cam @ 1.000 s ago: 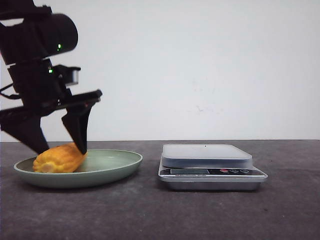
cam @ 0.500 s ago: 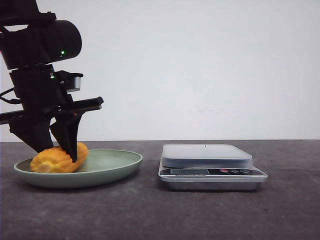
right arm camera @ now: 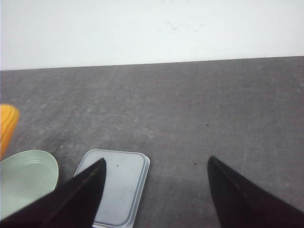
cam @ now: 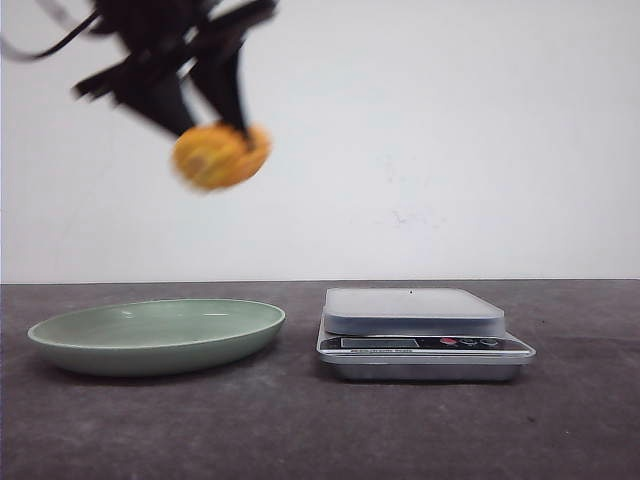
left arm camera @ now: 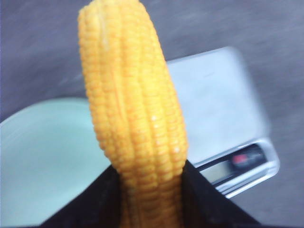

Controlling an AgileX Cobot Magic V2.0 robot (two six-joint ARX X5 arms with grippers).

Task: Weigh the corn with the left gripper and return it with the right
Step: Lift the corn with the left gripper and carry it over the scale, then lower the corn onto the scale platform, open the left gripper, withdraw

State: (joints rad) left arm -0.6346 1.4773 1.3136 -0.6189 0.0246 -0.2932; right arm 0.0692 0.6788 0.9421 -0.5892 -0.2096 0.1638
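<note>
The left gripper should release the corn on the scale's platform [cam: 387, 299] [left arm camera: 205, 104], a little off its middle toward the green plate.
My left gripper [cam: 212, 130] is shut on the yellow-orange corn [cam: 219, 155] and holds it high in the air above the right part of the green plate [cam: 60, 338]. In the left wrist view the corn [left arm camera: 135, 118] stands up from between the black fingers [left arm camera: 209, 199], with the plate [left arm camera: 42, 161] and the silver scale [left arm camera: 213, 104] below it. The scale [cam: 415, 312] stands right of the plate with nothing on its platform. My right gripper [right arm camera: 154, 164] is open and empty, above the table just right of the scale [right arm camera: 118, 185]; it is out of the front view.
The dark grey table [cam: 320, 430] ends at a white wall behind. The corn's edge [right arm camera: 7, 126] and the plate [right arm camera: 26, 178] show at the side of the right wrist view.
My left gripper closed on the corn in the plate, then lifted it far up and to the right. The plate now holds nothing.
</note>
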